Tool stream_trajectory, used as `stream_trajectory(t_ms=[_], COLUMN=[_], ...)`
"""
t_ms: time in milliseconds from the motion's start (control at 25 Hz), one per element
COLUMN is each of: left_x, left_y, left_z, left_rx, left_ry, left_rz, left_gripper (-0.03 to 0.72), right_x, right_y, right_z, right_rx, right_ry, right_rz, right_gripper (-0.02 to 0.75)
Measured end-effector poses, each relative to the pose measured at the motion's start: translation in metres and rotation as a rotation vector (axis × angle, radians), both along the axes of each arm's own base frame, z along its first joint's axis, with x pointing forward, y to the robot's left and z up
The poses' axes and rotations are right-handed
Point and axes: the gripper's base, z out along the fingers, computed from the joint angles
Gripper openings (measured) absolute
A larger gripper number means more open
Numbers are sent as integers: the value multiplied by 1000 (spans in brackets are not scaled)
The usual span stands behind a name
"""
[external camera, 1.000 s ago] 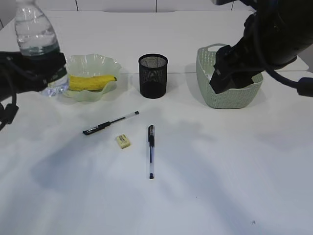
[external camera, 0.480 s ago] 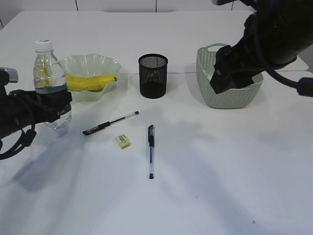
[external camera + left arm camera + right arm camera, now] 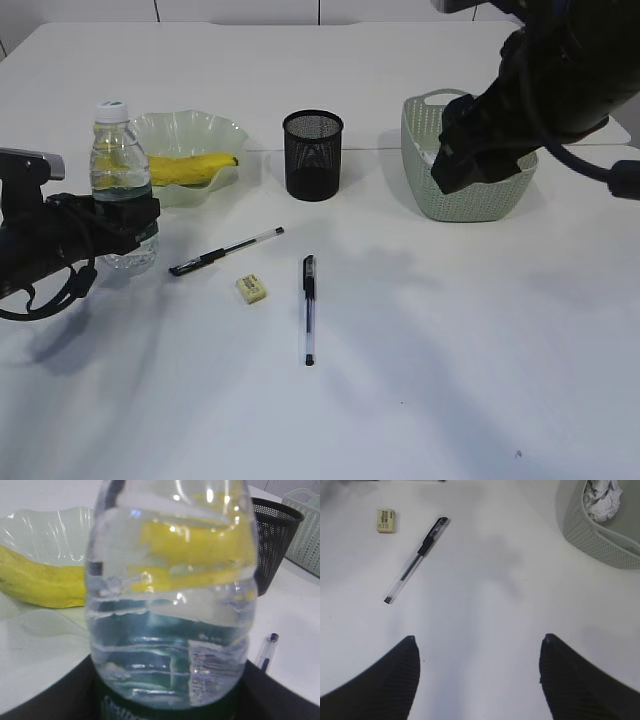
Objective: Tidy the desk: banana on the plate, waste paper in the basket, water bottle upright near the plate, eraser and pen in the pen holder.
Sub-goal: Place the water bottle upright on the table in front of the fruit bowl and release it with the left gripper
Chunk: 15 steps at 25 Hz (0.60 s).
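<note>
My left gripper is going to put the water bottle, still upright, down on the desk in front of the plate, beside the pen (image 3: 143,273) nearest the plate.
My left gripper (image 3: 125,215) is shut on the water bottle (image 3: 121,172), which it is still lowering upright, just above the desk (image 3: 420,340) in front of the plate (image 3: 200,130); the bottle fills the left wrist view (image 3: 170,605). The banana (image 3: 190,168) lies on the plate, and also shows in the left wrist view (image 3: 40,582). The pen holder (image 3: 313,155) stands mid-table. Two pens (image 3: 226,250) (image 3: 308,308) and the eraser (image 3: 252,288) lie in front of it. The waste paper (image 3: 602,497) lies in the basket (image 3: 465,195). My right gripper (image 3: 477,652) is open and empty, raised by the basket.
In the right wrist view one pen (image 3: 416,560) and the eraser (image 3: 386,520) lie far ahead to the left, and the basket (image 3: 600,540) stands at the upper right. The pen holder (image 3: 275,540) shows behind the bottle in the left wrist view.
My left gripper has brought the bottle down and rightward, from high at the far left to just above the desk beside the plate. The right arm has not moved.
</note>
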Motion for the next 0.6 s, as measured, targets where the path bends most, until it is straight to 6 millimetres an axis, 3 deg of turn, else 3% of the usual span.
stream_trajectory(t_ms=[600], left_x=[9], left_y=[0], left_z=[-25], left_rx=[-39], left_ry=[-12], left_rz=[7], left_gripper=[403], right_x=[-1], right_y=[-1], right_z=[-1], right_rx=[-7], right_ry=[13], right_rz=[-1], right_gripper=[554])
